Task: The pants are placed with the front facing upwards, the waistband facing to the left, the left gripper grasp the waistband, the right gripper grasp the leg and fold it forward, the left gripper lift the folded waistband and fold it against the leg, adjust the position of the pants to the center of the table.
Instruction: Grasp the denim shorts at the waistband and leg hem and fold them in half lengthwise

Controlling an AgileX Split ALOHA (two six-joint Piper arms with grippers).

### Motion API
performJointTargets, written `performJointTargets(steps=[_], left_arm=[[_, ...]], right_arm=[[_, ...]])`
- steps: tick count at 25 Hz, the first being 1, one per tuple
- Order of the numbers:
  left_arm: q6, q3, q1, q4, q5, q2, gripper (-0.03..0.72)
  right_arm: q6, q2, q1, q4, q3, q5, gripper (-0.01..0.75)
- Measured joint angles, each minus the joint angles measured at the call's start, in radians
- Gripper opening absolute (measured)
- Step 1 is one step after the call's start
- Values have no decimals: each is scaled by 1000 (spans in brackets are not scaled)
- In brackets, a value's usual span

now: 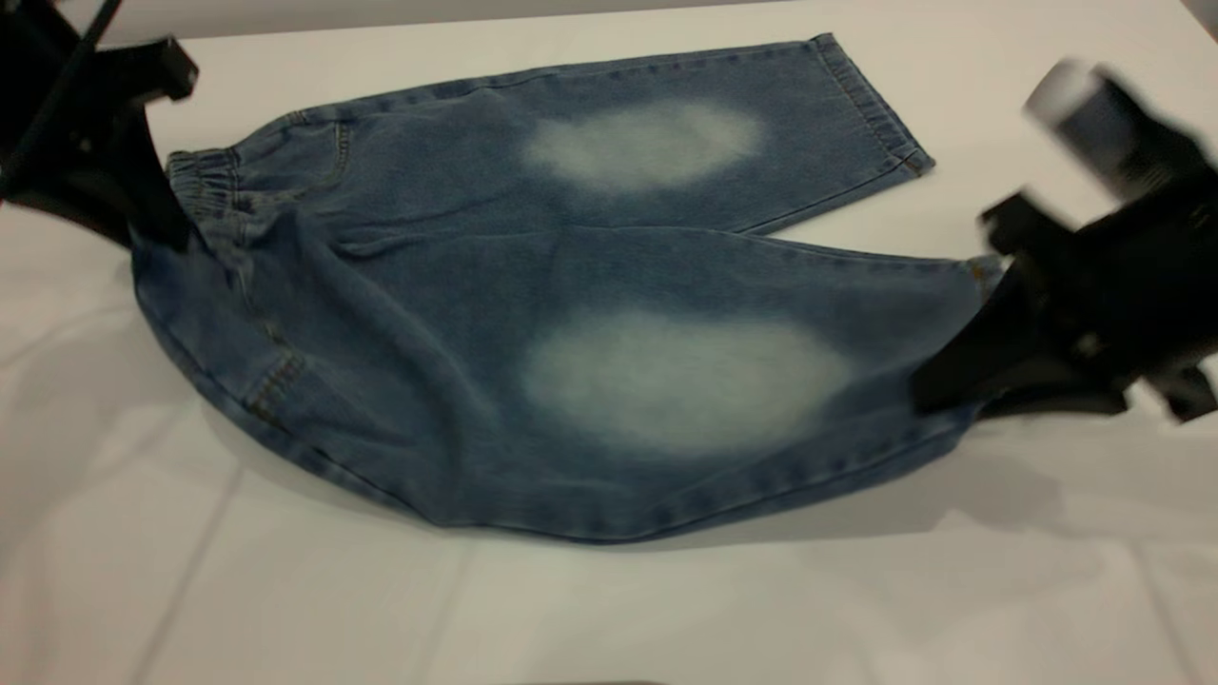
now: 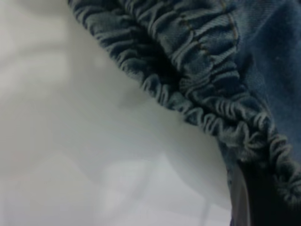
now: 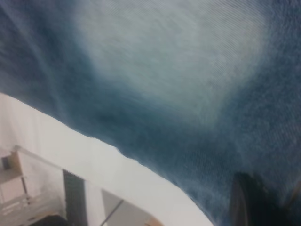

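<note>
Next, my left gripper lets go of the waistband's near corner just short of the waistband's far corner (image 1: 160,112), toward the back edge of the table.
The blue denim pants (image 1: 571,314) lie front up on the white table (image 1: 609,618), a pale oval patch on each leg. The ruffled waistband (image 1: 205,181) points left. My left gripper (image 1: 157,233) is shut on the waistband's near corner and holds it raised. My right gripper (image 1: 952,381), with its grey cylinder, is shut on the near leg's hem end. The near edge hangs in an arc above its shadow. The left wrist view shows the gathered waistband (image 2: 202,70) over a dark finger (image 2: 263,197). In the right wrist view, denim (image 3: 178,80) covers a finger (image 3: 254,202).
The far leg (image 1: 723,143) lies flat toward the table's back edge. Bare white tabletop (image 1: 285,590) stretches in front of the pants and at both sides. Beyond the table edge, the right wrist view shows room furniture (image 3: 28,188).
</note>
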Motion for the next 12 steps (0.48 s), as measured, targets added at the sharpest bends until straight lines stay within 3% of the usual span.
performJointTargets(steps=[6, 12], left_arm=[[29, 136, -22, -61, 4, -25, 74], [48, 180, -57, -167, 24, -125, 74]], right_arm=[[243, -218, -89, -230, 2, 65, 25], [412, -323, -98, -324, -40, 163, 25]])
